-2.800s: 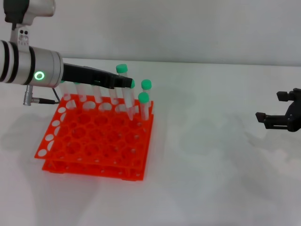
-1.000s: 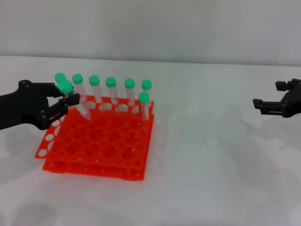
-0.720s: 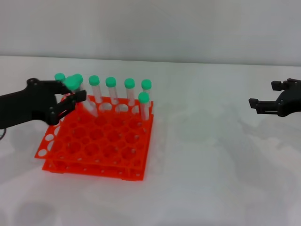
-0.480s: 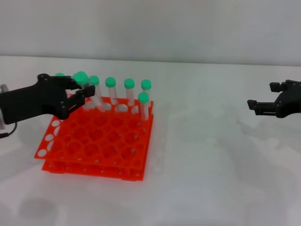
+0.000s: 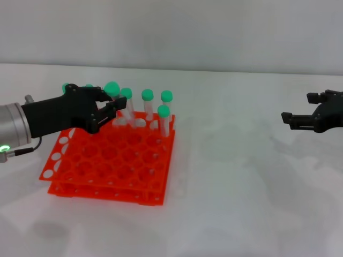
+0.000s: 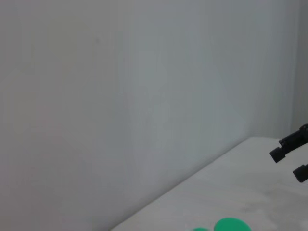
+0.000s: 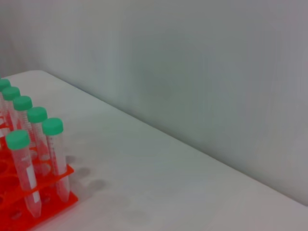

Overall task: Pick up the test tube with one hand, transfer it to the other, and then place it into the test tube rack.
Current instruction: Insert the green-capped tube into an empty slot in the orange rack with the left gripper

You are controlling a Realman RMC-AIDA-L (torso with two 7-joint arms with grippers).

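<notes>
The test tube, now tilted over the rack's back row, will be let go by my left gripper in the rack hole (image 5: 147, 135) beside the front-most green-capped tube.
My left gripper (image 5: 113, 103) is shut on the test tube (image 5: 112, 88), gripping it just under its green cap. It holds the tube tilted over the back row of the orange-red test tube rack (image 5: 107, 160). Several other green-capped tubes (image 5: 147, 96) stand in the rack's back row and right column. The tube's lower part shows below the fingers. My right gripper (image 5: 292, 119) is open and empty, hovering above the table at the far right. The right wrist view shows the rack's corner (image 7: 50, 207) with several tubes (image 7: 53, 127).
The rack sits on a white table (image 5: 236, 193) in front of a pale wall. The left wrist view shows the wall, the table edge, a green cap (image 6: 231, 225) and my right gripper far off (image 6: 291, 147).
My left gripper has carried the tube to the right along the rack's back row and shows more of its silver wrist. The right gripper has shifted slightly inward.
</notes>
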